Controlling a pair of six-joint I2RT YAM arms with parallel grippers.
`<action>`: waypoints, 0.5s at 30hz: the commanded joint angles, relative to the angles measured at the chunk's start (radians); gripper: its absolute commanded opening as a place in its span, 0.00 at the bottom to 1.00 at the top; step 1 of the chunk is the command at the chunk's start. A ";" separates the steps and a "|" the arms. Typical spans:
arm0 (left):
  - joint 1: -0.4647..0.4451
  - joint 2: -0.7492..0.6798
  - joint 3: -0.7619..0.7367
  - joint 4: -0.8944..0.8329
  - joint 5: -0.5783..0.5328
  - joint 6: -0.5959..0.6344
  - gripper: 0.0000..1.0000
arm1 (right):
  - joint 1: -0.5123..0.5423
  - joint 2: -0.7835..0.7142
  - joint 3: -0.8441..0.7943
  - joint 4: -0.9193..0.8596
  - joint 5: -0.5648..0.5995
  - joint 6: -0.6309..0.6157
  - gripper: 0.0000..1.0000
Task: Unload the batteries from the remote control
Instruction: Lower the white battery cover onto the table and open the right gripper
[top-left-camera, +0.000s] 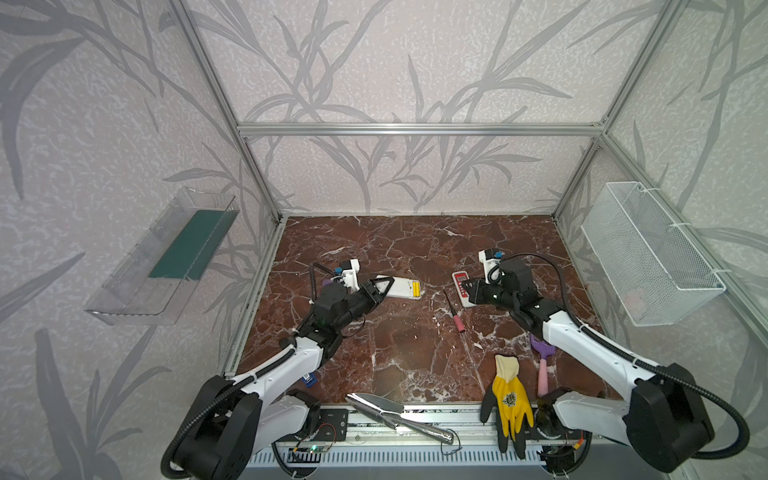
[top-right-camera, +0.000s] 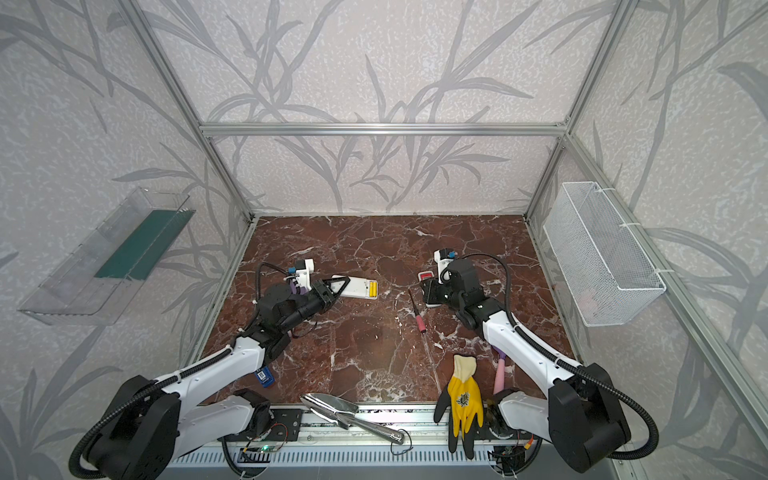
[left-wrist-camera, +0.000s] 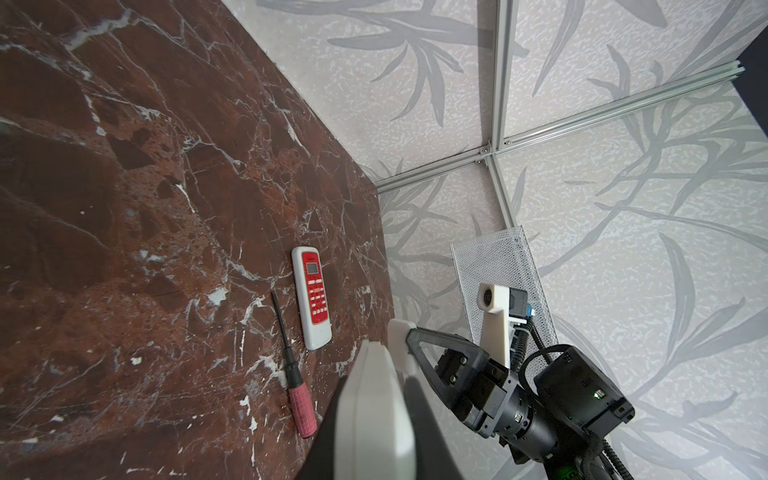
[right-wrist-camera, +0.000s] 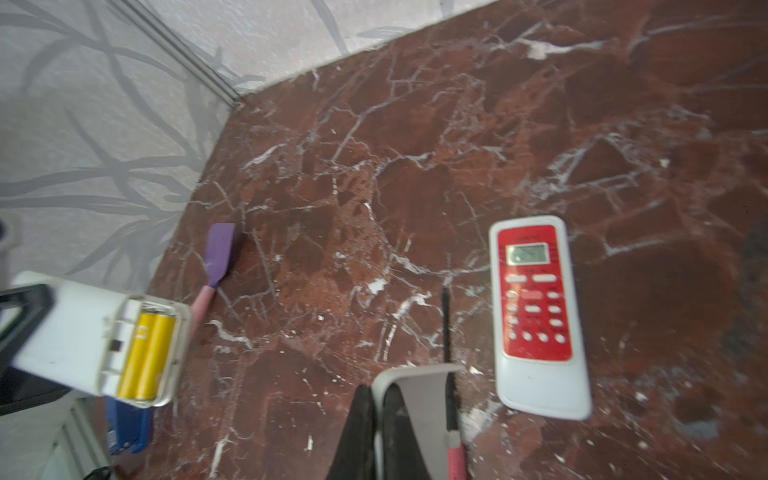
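My right gripper will let go of the white battery cover on the marble floor (top-left-camera: 488, 316), near the plain white end of the red-faced remote.
My left gripper (top-left-camera: 384, 286) is shut on one end of a white remote control (top-left-camera: 403, 287), held a little above the marble floor. Its back compartment is uncovered, and two yellow batteries (top-left-camera: 416, 288) lie side by side in it, also clear in the right wrist view (right-wrist-camera: 147, 357). My right gripper (right-wrist-camera: 376, 395) is shut on a thin white battery cover (right-wrist-camera: 419, 399), hovering over a second, red-faced remote (right-wrist-camera: 536, 316) that lies face up. In the left wrist view the white remote (left-wrist-camera: 374, 415) fills the space between my jaws.
A pink-handled screwdriver (top-left-camera: 454, 311) lies between the arms. A yellow-black glove (top-left-camera: 509, 399) and a metal trowel (top-left-camera: 378, 405) sit at the front edge. Purple spatulas (top-left-camera: 542, 365) lie by the left arm (right-wrist-camera: 218, 257) and the right arm. There is a wire basket (top-left-camera: 648, 253) on the right wall and a clear bin (top-left-camera: 158, 257) on the left.
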 joint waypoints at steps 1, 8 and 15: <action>0.006 -0.030 0.018 -0.040 -0.011 0.044 0.00 | -0.007 -0.010 -0.055 -0.058 0.211 -0.035 0.00; 0.006 -0.026 0.030 -0.065 -0.014 0.055 0.00 | -0.019 0.074 -0.131 -0.053 0.353 0.032 0.00; 0.006 -0.020 0.033 -0.068 -0.017 0.055 0.00 | -0.027 0.182 -0.132 -0.030 0.375 0.072 0.00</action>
